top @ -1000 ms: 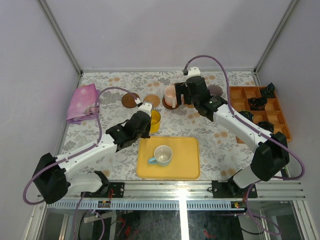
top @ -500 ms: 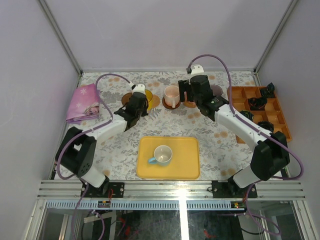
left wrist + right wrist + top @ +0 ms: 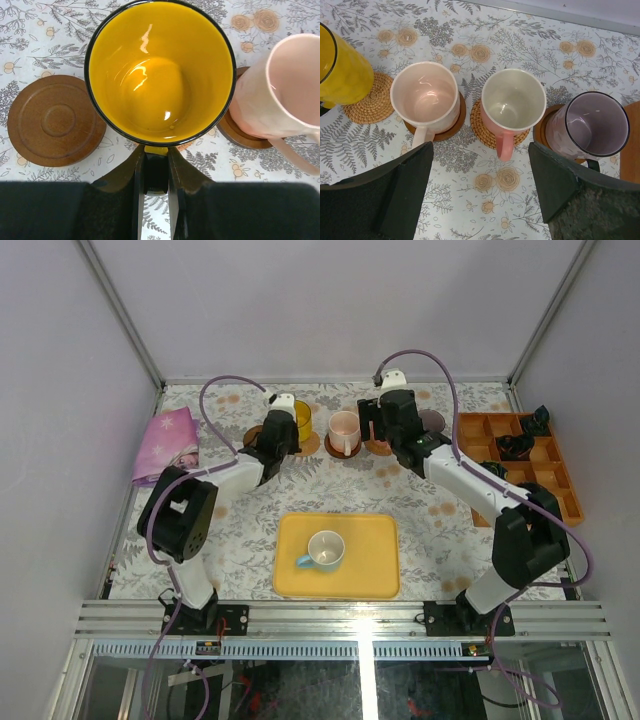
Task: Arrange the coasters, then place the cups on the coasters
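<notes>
Next, my left gripper sets the yellow cup down and lets go of it on the tan coaster (image 3: 307, 434) (image 3: 162, 112) next to the empty dark brown coaster.
My left gripper (image 3: 156, 150) is shut on the handle of the yellow cup (image 3: 160, 75), holding it over the left tan coaster (image 3: 372, 105) at the back (image 3: 298, 420). An empty dark brown coaster (image 3: 52, 120) lies to its left. A pale pink cup (image 3: 425, 95) stands on a dark brown coaster (image 3: 452, 127). To its right are a deeper pink cup (image 3: 512, 102) on a tan coaster (image 3: 487, 130) and a purple-grey cup (image 3: 590, 125) on a dark coaster (image 3: 542, 130). My right gripper (image 3: 482, 190) hangs open just in front of the pink cups, touching nothing. The light blue cup (image 3: 325, 550) sits on the yellow tray (image 3: 375, 575).
A pink-purple cloth pouch (image 3: 165, 445) lies at the table's left edge. An orange compartment box (image 3: 555, 475) with black parts stands at the right edge. The metal frame rails border the table.
The left arm carried the yellow cup from beside the tray back to the row of coasters, over the tan one. The right gripper drew back slightly from the pink cups, still open.
</notes>
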You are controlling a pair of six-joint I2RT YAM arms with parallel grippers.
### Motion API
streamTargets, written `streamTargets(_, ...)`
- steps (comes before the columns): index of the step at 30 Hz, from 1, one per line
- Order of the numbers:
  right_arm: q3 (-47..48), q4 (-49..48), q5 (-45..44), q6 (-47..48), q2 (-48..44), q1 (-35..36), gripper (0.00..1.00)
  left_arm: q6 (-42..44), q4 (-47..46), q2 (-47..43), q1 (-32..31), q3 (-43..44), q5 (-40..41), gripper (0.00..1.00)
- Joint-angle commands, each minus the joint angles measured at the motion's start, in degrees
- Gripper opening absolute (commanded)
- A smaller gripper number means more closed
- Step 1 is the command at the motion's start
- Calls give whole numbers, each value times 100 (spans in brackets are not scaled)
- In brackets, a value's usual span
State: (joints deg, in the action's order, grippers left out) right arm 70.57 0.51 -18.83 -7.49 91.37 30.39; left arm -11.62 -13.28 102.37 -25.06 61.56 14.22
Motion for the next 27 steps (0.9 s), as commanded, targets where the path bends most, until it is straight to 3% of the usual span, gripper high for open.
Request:
streamTargets(1,201,-358,25,27,66,-58,84,151,-795,12,138,329,-138,0)
streamTargets(27,218,-266,157,-155,200,-75,84,-110,-419,209,150,321,-493,0)
